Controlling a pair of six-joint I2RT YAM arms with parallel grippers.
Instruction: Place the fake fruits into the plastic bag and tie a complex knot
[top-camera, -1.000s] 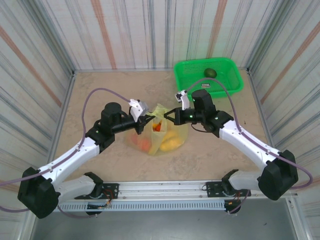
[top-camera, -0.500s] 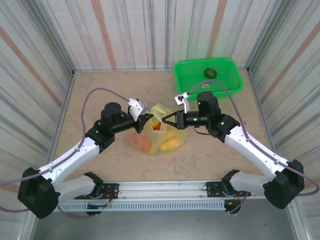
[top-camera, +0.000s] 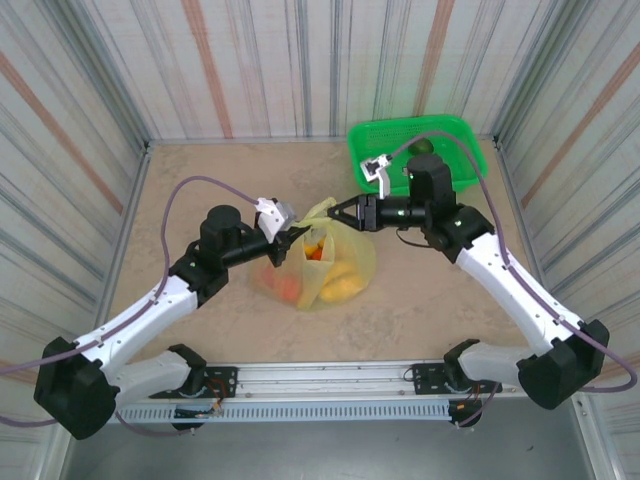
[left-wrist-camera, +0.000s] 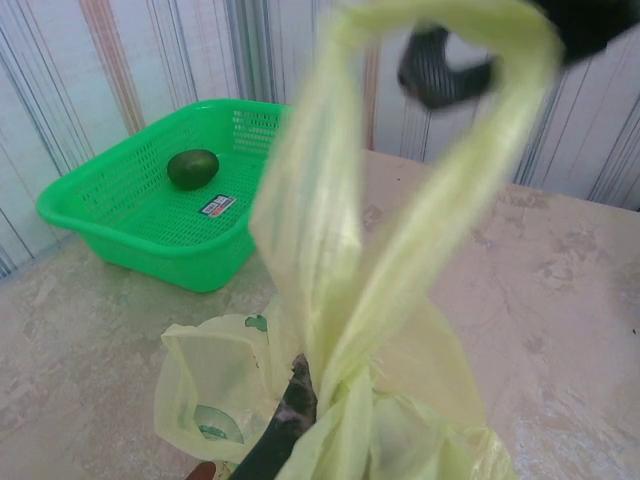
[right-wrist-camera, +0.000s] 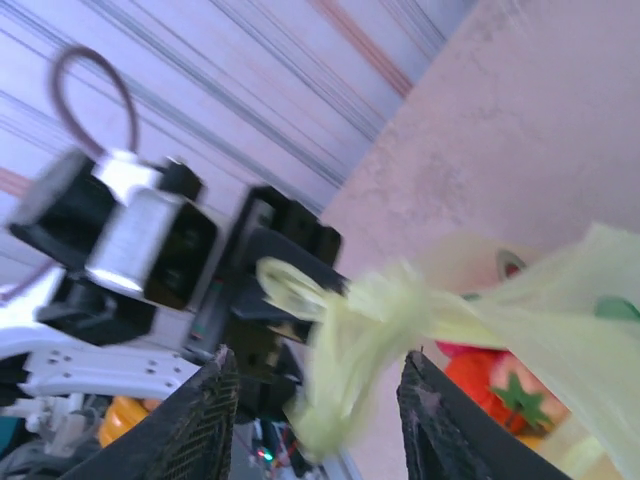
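My open right gripper has the bag's handle loop between its fingers, so I need to pinch the bag's film (right-wrist-camera: 392, 308) near my left gripper before I pull it tight.
The pale yellow-green plastic bag (top-camera: 345, 262) lies mid-table with fake fruits inside: an orange-red one (top-camera: 285, 288) and yellow ones (top-camera: 340, 285). My left gripper (top-camera: 293, 235) is shut on the bag's gathered neck, its dark finger (left-wrist-camera: 288, 415) buried in the film. One handle loop (left-wrist-camera: 400, 200) stretches up and away from it. My right gripper (top-camera: 336, 213) stands open, the end of that loop loose between its fingers. Between its fingers (right-wrist-camera: 210, 420) the film bunches into a blurred lump (right-wrist-camera: 390, 300); I cannot tell whether it is a tied knot. A red fruit (right-wrist-camera: 495, 385) shows through the bag.
A bright green mesh basket (top-camera: 455, 140) stands at the back right, holding one dark green fruit (left-wrist-camera: 192, 167). My right arm reaches past its near-left corner. Striped walls close in the table on three sides.
My right gripper has swung back and up toward the basket. The left gripper and the bag's body have stayed put.
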